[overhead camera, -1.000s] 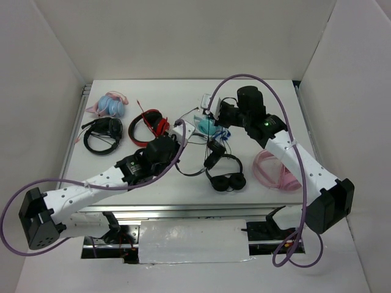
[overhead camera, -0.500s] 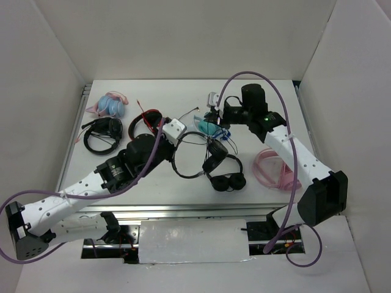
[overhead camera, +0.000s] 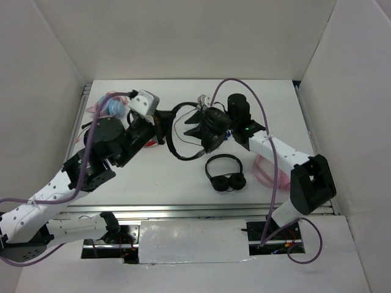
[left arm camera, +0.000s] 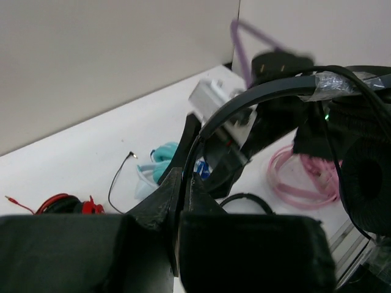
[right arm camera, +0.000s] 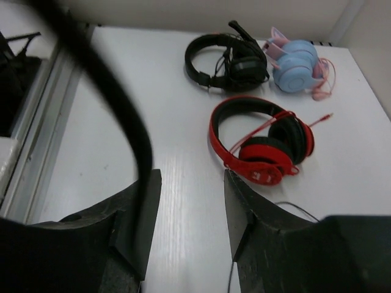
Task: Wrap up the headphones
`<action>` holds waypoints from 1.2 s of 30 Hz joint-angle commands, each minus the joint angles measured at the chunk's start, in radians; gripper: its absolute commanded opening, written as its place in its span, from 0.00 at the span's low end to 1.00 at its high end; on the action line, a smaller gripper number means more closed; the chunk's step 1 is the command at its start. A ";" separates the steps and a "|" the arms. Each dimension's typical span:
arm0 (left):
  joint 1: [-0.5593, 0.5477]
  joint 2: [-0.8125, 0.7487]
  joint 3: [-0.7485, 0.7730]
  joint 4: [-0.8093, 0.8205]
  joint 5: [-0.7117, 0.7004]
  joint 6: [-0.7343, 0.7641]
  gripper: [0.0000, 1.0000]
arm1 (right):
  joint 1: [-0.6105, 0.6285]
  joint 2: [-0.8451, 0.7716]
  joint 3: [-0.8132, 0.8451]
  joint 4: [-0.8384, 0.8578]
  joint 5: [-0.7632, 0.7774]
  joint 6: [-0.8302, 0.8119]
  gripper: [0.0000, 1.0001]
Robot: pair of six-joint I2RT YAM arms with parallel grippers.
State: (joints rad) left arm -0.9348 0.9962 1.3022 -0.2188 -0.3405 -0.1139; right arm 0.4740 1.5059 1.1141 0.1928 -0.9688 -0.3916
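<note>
My right gripper grips the thin cable (overhead camera: 184, 114) of the black headphones next, between the earcup and the cable's loose end.
The headphones (overhead camera: 173, 143), black with a slim headband, hang in the air above the middle of the table. My left gripper (overhead camera: 163, 119) is shut on the headband (left arm camera: 244, 101), and one round earcup (left arm camera: 366, 177) shows at the right of the left wrist view. My right gripper (overhead camera: 194, 127) stands just right of them, open. In the right wrist view the cable (right arm camera: 116, 97) runs down beside the left finger (right arm camera: 137, 213), with bare table between the jaws (right arm camera: 186, 177). Only bits of the thin cable show.
A padded black pair (overhead camera: 225, 176) lies on the table below the grippers. Pink headphones (overhead camera: 269, 168) lie at the right. Red headphones (right arm camera: 263, 146), a black headset with a mic boom (right arm camera: 229, 61) and a blue pair (right arm camera: 296, 64) lie at the left. A teal item (left arm camera: 162, 155) lies mid-table.
My left arm has lifted and swung back-left, carrying the headphones by the headband. My right gripper has opened and moved left toward them.
</note>
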 commanded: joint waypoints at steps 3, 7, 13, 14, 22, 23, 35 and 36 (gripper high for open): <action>0.005 0.031 0.216 -0.002 -0.058 -0.078 0.00 | 0.061 0.118 -0.023 0.420 0.022 0.291 0.54; 0.007 0.077 0.334 -0.045 -0.095 -0.063 0.00 | 0.081 0.238 -0.011 0.555 0.061 0.372 0.54; 0.010 0.140 0.555 -0.093 -0.135 -0.020 0.00 | 0.112 0.373 0.000 0.663 0.061 0.477 0.26; 0.008 0.145 0.569 -0.094 -0.138 -0.014 0.00 | 0.117 0.379 -0.010 0.690 0.064 0.490 0.15; 0.016 0.202 0.629 -0.031 -0.423 0.033 0.00 | 0.140 0.230 -0.206 0.671 0.079 0.482 0.00; 0.045 0.212 0.628 -0.025 -0.440 0.026 0.00 | 0.141 0.193 -0.277 0.657 0.094 0.452 0.00; 0.657 0.352 0.605 -0.145 -0.050 -0.253 0.00 | 0.304 -0.481 -0.651 0.185 0.738 0.439 0.00; 0.691 0.358 0.588 -0.149 -0.029 -0.288 0.00 | 0.314 -0.546 -0.652 0.112 0.780 0.439 0.00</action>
State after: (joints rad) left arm -0.3302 1.3540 1.8931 -0.4080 -0.5117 -0.2867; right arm 0.7692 1.0668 0.4759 0.5053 -0.4507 0.0540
